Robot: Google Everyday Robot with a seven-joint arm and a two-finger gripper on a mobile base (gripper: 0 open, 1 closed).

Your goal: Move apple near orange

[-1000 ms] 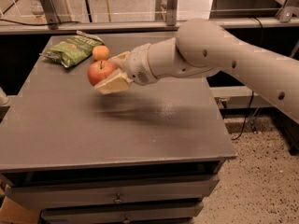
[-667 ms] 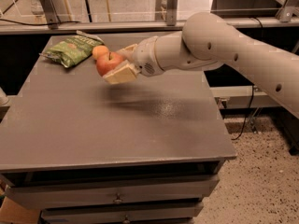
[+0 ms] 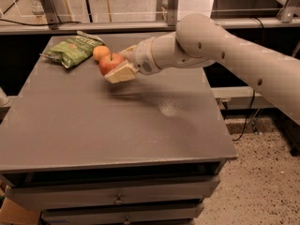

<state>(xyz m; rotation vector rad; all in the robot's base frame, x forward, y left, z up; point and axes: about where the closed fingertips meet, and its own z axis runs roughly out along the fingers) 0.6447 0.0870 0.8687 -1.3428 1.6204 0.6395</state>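
Note:
My gripper needs to release the red apple on the grey table (image 3: 114, 55) next to the orange, opposite the green chip bag.
The red apple (image 3: 110, 63), with a short dark stem, is held in my gripper (image 3: 118, 67) just above the grey table (image 3: 117, 121), toward its far left. One cream finger (image 3: 121, 73) shows below and in front of the apple; the other is behind it. The small orange (image 3: 100, 53) lies on the table right behind and to the left of the apple, close to touching it. My arm (image 3: 211, 46) reaches in from the right.
A green chip bag (image 3: 72, 49) lies at the table's far left corner, touching the orange. A metal rail and posts (image 3: 173, 6) run behind the table. Drawers (image 3: 117, 196) sit under the front edge. Speckled floor (image 3: 262, 182) is to the right.
My gripper has carried the apple back and a little to the right, toward the orange and chip bag, and lowered it closer to the table.

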